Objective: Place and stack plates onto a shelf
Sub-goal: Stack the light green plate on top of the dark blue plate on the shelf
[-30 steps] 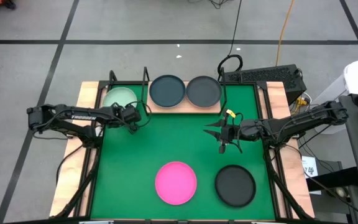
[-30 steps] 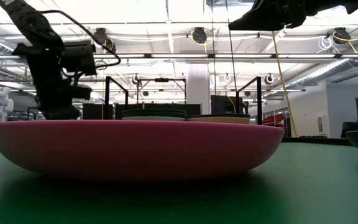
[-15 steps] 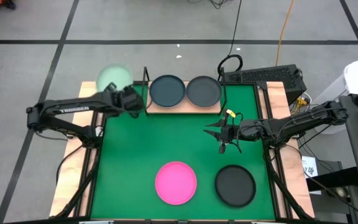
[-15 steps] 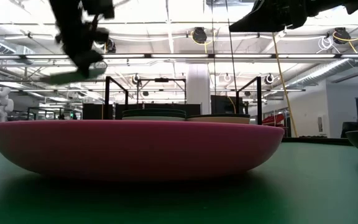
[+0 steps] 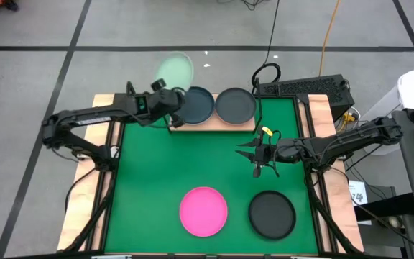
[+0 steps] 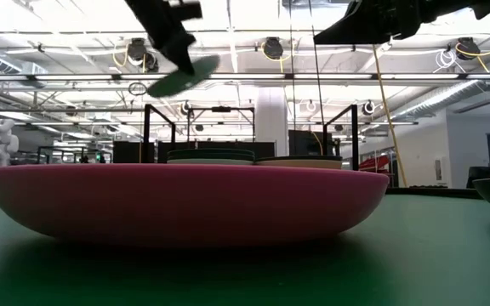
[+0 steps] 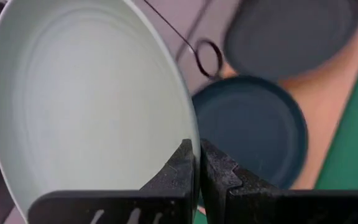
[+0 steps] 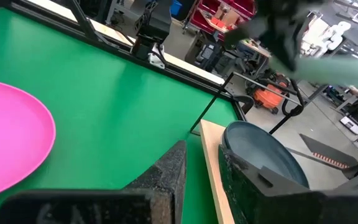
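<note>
Next, I release the mint green plate with my left gripper on top of the dark blue-grey plate (image 5: 195, 104) (image 7: 252, 132) on the wooden shelf.
My left gripper (image 5: 169, 90) (image 7: 196, 146) is shut on the mint green plate (image 5: 174, 70) (image 6: 182, 75), high in the air over the far-left end of the wooden shelf (image 5: 214, 124). A dark blue-grey plate (image 5: 195, 105) (image 7: 253, 130) and a grey plate (image 5: 235, 106) top two stacks on the shelf board. The magenta plate (image 5: 203, 211) and a black plate (image 5: 272, 214) lie flat on the green mat near the table's near edge. My right gripper (image 5: 256, 155) (image 8: 201, 146) hovers above the mat's right half, open by a narrow gap, touching nothing. My left gripper pinches the mint green plate's rim (image 7: 188, 134) between its two fingers, one on the inner face and one on the underside. The fingers come from the near-left side. The plate is lifted clear, tilted, and reaches out beyond the fingers toward the far edge.
Black wire uprights (image 5: 168, 93) stand at the shelf's ends, and the held plate is above them. The green mat (image 5: 192, 162) between shelf and near plates is free room. A keyboard (image 5: 304, 88) and cables lie beyond the table's far right corner.
My left gripper has risen and swung toward the table's right and far edge, carrying the mint green plate from the green mat's far-left corner, left of the shelf's upright, up into the air. The plate has gone from lying flat to tilted.
</note>
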Robot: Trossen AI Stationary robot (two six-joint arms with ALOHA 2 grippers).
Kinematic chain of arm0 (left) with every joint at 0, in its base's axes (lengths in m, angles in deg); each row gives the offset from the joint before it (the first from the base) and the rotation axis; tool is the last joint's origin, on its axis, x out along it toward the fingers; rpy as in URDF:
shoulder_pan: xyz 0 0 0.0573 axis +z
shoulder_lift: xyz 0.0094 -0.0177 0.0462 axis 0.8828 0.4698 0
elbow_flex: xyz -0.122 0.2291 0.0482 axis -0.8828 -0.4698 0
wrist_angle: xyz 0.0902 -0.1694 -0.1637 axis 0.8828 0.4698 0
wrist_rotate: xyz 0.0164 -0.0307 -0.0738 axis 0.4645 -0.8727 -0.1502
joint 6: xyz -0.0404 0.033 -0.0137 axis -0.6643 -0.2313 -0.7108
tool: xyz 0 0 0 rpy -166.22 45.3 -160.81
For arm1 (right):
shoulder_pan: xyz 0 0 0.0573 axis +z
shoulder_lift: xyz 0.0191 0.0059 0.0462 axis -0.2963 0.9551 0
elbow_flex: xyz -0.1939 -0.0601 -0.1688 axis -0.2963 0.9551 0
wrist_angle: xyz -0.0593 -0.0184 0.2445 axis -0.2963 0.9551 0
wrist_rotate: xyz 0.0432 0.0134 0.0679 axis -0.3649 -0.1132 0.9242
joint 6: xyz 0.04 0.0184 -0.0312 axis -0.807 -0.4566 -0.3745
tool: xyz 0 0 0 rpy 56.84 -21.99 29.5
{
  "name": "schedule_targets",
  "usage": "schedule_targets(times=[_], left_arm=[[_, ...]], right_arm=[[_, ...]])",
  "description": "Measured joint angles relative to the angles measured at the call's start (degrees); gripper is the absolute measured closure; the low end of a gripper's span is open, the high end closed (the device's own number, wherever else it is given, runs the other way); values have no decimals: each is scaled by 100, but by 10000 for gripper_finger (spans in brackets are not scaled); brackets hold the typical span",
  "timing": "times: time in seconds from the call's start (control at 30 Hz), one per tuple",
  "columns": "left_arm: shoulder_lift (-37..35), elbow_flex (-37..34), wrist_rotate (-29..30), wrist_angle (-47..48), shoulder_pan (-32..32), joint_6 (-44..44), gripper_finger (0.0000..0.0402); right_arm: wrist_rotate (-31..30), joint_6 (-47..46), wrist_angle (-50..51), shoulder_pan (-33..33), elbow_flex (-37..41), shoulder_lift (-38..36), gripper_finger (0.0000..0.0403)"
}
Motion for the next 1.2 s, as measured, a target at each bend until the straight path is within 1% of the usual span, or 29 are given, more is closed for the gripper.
schedule_targets(times=[0.2,0.3,0.43,0.5,0.6,0.73,0.8,0.87,1.03,1.13,1.2], left_arm=[[748,0,-543,-88,48,144,392],[1130,9,-862,-382,48,157,392],[1562,-2,-903,-424,72,346,392],[1676,-2,-942,-423,129,334,392],[1836,-2,-1198,-420,174,304,392],[1863,-2,-1527,-433,168,298,392],[1863,-2,-1554,-444,160,285,391],[1863,-2,-1549,-498,159,210,375],[1863,-2,-1474,-503,159,58,315],[1863,-2,-1453,-503,135,9,296],[1863,-2,-1455,-501,92,1,291]], right_arm=[[-16,-79,-4,0,0,0,324],[-231,-72,-14,2,0,0,324],[-304,-68,-23,2,0,0,324],[-302,-76,-26,4,0,0,324],[-302,-79,-26,4,0,0,324],[-302,-79,-15,4,0,0,324],[-301,-80,-10,4,0,0,324],[-302,-81,-10,4,0,0,324],[-299,-81,-11,7,0,0,324],[-299,-88,-9,7,0,0,324],[-297,-99,-9,7,0,0,324]])
